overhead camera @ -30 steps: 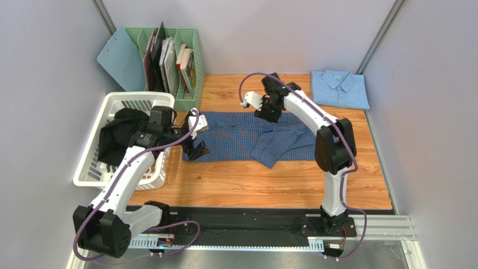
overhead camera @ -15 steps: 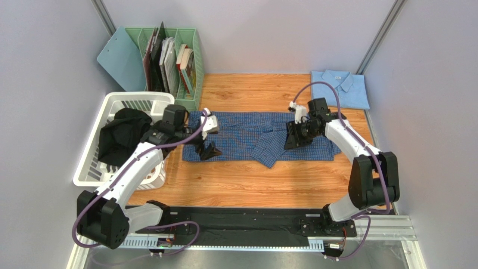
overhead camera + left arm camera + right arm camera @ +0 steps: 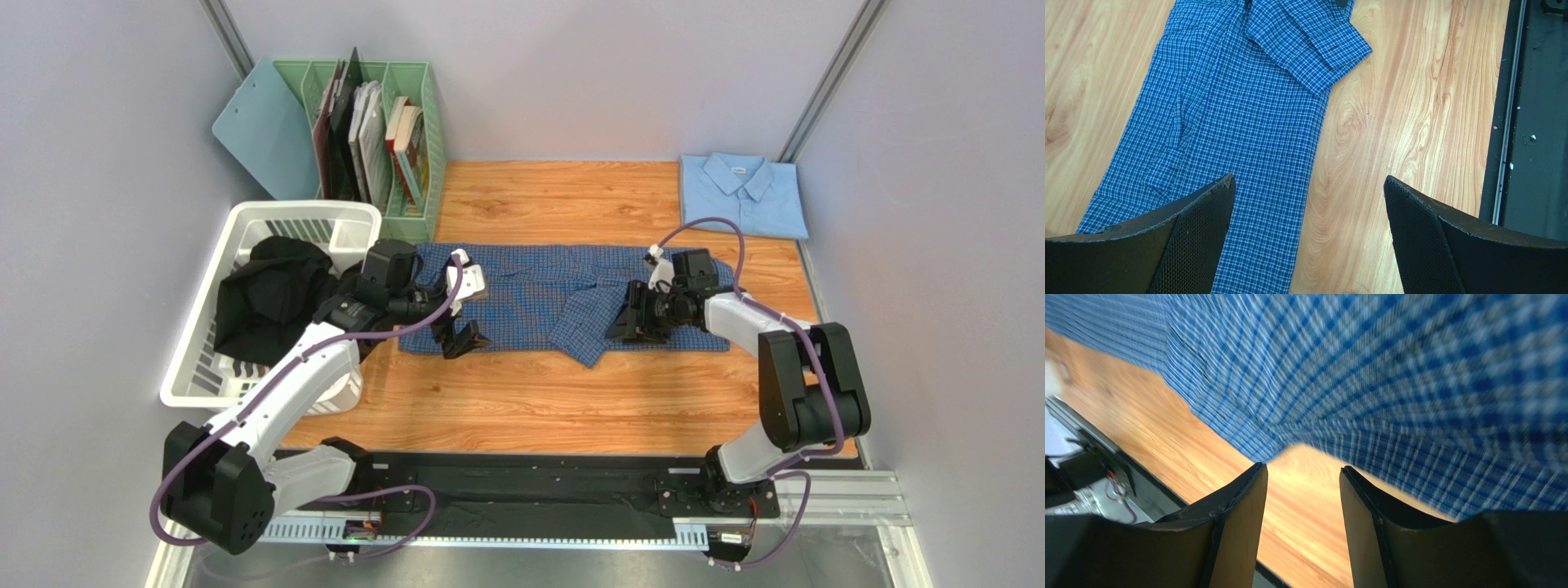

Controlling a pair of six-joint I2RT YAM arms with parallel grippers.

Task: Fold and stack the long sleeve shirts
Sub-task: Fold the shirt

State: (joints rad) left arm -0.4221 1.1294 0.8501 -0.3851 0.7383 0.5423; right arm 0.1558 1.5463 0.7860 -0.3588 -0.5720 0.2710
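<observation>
Next, my right gripper pinches the sleeve's fold (image 3: pixel 1289 432) while my left gripper pulls the cuff in, because the folded sleeve's cuff sticks out past the shirt's near edge.
The checked mid-blue long sleeve shirt (image 3: pixel 540 288) lies spread across the middle of the table, with a sleeve folded over its near right part (image 3: pixel 586 333). A plain pale blue shirt (image 3: pixel 742 194) lies folded at the back right corner. My left gripper (image 3: pixel 460 333) is open wide over the checked shirt's near left edge. In the left wrist view the gripper (image 3: pixel 1309 180) straddles that edge, one finger over the fabric (image 3: pixel 1229 122) and the other over wood. My right gripper (image 3: pixel 626 321) hangs low at the shirt's near right side. Its jaws (image 3: pixel 1303 468) are open, with only wood between them and checked cloth (image 3: pixel 1413 373) just beyond.
A white laundry basket (image 3: pixel 294 211) holding a black garment (image 3: pixel 264 300) stands at the left, beside my left arm. A green file holder (image 3: pixel 380 135) with books and a blue folder (image 3: pixel 260 123) stand at the back left. A black rail (image 3: pixel 528 484) runs along the near edge.
My right arm has swung from the shirt's far side down to its near right part, its jaws widening. My left gripper has moved a little right along the near left edge.
</observation>
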